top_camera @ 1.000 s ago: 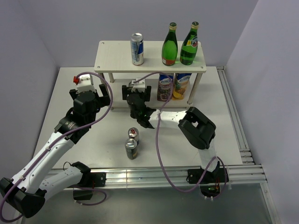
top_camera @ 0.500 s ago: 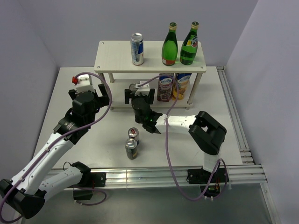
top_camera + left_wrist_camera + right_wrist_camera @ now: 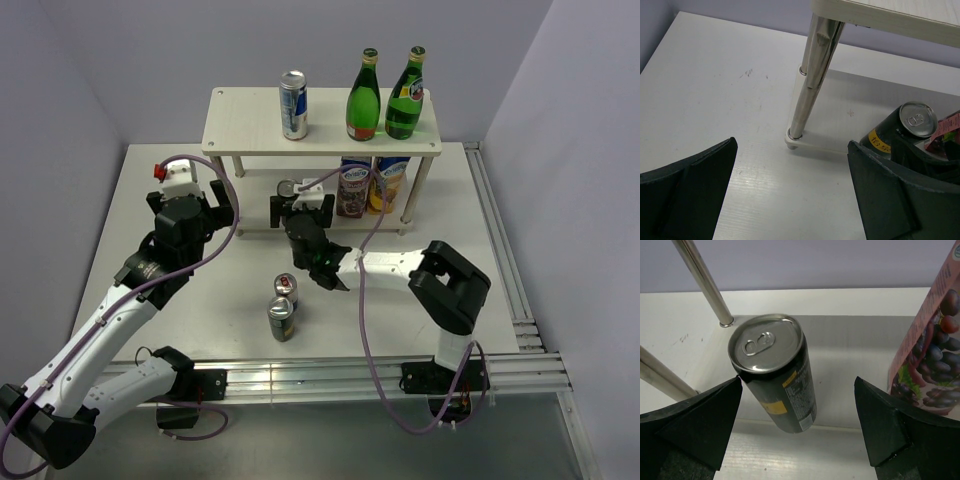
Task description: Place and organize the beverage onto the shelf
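Observation:
I need to next move my right gripper to the can on the table nearer the front metal rail and close it around that can's body [image 3: 281, 321].
The shelf [image 3: 245, 120] carries a blue-silver can [image 3: 293, 105] and two green bottles [image 3: 363, 97] [image 3: 405, 95] on its top board. A dark can [image 3: 777, 375] stands at the front edge of the lower board [image 3: 850, 360], and its top shows from above [image 3: 287, 188]. My right gripper [image 3: 797, 405] is open just in front of it, its left fingertip close beside the can. Two more cans [image 3: 286, 289] [image 3: 281, 318] stand on the table. My left gripper [image 3: 792, 185] is open and empty near the shelf's left front leg [image 3: 810, 80].
Two juice cartons [image 3: 352, 190] [image 3: 388, 185] stand on the lower board right of the dark can, and the grape one [image 3: 935, 350] is close to my right finger. The shelf's legs flank the lower tier. Purple cables loop over both arms.
My right gripper has drawn back a little from the shelf and its elbow has swung right, uncovering the dark can's top. The left arm has not moved.

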You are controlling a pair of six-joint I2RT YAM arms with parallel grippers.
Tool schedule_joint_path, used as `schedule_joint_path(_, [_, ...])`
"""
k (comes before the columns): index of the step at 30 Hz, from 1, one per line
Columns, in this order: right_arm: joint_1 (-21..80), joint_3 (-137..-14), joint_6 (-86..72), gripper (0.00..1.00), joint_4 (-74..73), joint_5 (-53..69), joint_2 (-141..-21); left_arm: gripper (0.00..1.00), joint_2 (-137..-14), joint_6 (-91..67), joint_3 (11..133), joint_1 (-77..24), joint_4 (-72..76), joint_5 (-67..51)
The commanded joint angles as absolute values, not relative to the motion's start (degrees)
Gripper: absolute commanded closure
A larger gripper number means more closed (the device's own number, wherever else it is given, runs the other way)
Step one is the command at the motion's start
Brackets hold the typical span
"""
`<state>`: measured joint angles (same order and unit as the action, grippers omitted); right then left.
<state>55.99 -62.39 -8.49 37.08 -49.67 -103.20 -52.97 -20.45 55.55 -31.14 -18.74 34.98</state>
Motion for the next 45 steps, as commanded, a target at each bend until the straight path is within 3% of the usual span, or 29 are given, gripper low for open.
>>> schedule_joint_path(1, [56.60, -60.91, -9.58, 0.00, 38.23, -50.19, -98.97, 0.01, -51.77, -20.74, 57.74, -30.76, -17.84, 35.68])
schedule_joint_path(13, [56.95, -58.54, -11.95, 0.00, 35.51, -48.60, -96.24, 0.01, -51.24, -20.66, 57.66, -30.67, -17.84, 35.86])
schedule_joint_path(22, [61.08, -53.27, -17.31, 0.00, 27.71, -56.41, -88.43, 0.01, -51.15, -20.65, 57.74, -30.59, -17.84, 35.77])
schedule_joint_path(29, [70.83, -51.42, -31.36, 0.00, 4.60, -62.84, -77.71, 0.01, -51.33, -20.74, 57.74, -30.50, -17.84, 35.60])
schedule_joint_path(36, [89.17, -54.84, -47.98, 0.00, -20.62, -60.39, -71.80, 0.01, -52.03, -20.74, 57.83, -30.41, -17.93, 35.24])
schedule_joint_path(45, [99.23, -57.13, -56.95, 0.00, -23.20, -50.45, -79.71, 0.01, -52.65, -20.74, 57.40, -30.15, -17.75, 35.60])
